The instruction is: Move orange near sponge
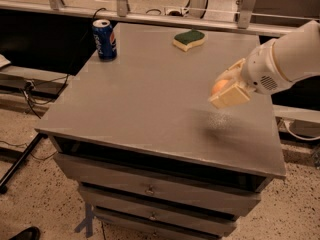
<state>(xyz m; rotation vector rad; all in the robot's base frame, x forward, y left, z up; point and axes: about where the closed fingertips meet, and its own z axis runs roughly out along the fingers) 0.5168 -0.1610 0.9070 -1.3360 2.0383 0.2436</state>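
Next, my gripper releases the orange on the grey table (200, 47), right up against the end of the sponge on the arm's side.
My gripper (226, 88) hangs above the right side of the grey table (150, 99), at the end of the white arm coming in from the right. It is shut on the orange (219, 87), whose bright skin shows between the pale fingers (231, 96). The orange is lifted off the table and casts a soft shadow below. The sponge (189, 39), dark green on top with a pale yellow base, lies flat near the table's far edge, well beyond and left of the gripper.
A blue soda can (104, 39) stands upright at the table's far left corner. Drawers sit under the tabletop. A metal rail runs behind the table. Cables and a stand leg lie on the floor at the left.
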